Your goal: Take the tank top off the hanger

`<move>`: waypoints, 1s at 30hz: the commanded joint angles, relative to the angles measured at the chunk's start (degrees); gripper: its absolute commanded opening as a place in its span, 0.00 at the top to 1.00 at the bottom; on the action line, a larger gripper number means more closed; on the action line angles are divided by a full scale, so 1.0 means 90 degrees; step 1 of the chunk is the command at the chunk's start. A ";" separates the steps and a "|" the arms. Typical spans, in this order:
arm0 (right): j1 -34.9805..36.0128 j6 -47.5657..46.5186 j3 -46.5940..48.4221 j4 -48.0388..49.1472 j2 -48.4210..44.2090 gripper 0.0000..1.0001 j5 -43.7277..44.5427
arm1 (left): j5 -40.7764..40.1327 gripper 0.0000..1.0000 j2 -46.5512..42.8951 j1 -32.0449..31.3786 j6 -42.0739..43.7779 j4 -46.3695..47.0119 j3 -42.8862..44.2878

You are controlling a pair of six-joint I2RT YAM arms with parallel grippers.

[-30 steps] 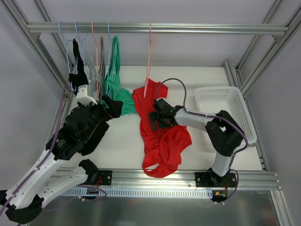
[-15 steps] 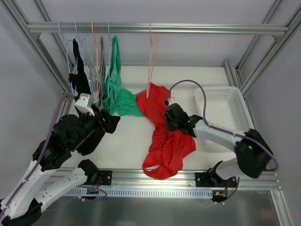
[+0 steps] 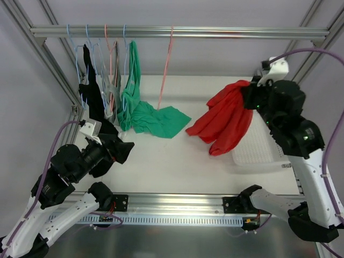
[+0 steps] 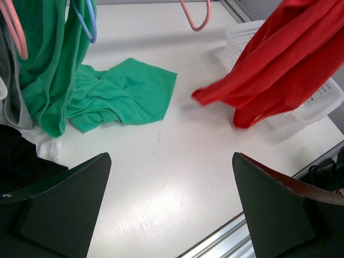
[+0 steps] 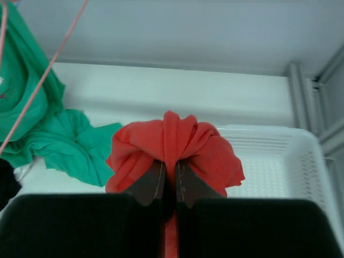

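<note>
The blue hanger's near arm [image 3: 127, 62] is below the hook, beside the green garment. My left gripper goes there next and closes on it.
The red tank top [image 3: 228, 115] hangs bunched from my right gripper [image 3: 247, 90], raised above the table beside the white basket [image 3: 260, 157]. In the right wrist view the jaws of the right gripper [image 5: 171, 177] are shut on a fold of the red cloth [image 5: 172, 141]. The thin pink hanger [image 3: 165, 70] dangles bare from the top rail, well left of the tank top. My left gripper [image 3: 122, 149] sits low at the near left, and in its wrist view this gripper [image 4: 171, 158] is open over bare table, with the tank top [image 4: 279, 59] far to its right.
A green garment [image 3: 130, 80] hangs from a blue hanger and trails onto the table [image 3: 158, 119]. Black and grey clothes [image 3: 92, 88] hang on several more hangers at the far left. Aluminium frame posts line both sides.
The right gripper shut on the red tank top, pulled it off the table and carried it up and right toward the basket. The left arm drew back toward the near left.
</note>
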 commanded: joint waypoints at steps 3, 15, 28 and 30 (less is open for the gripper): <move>-0.1212 -0.0776 0.2178 -0.1147 0.0713 1.00 -0.0263 | 0.0024 0.01 -0.0142 -0.0022 0.0177 0.0165 -0.0079; -0.3931 -0.0455 0.2597 -0.1286 0.1643 1.00 -0.1924 | -0.0025 0.02 -0.0280 -0.0022 0.0060 0.0165 -0.0030; -0.4809 0.0472 -0.1353 0.0297 0.1086 0.99 -0.1941 | -0.0006 0.01 0.0297 -0.0022 -0.0048 0.0165 0.0537; -0.4946 0.0638 -0.1101 0.0366 0.0920 1.00 -0.2285 | -0.0074 0.01 0.0287 -0.0022 0.0001 0.0155 0.0459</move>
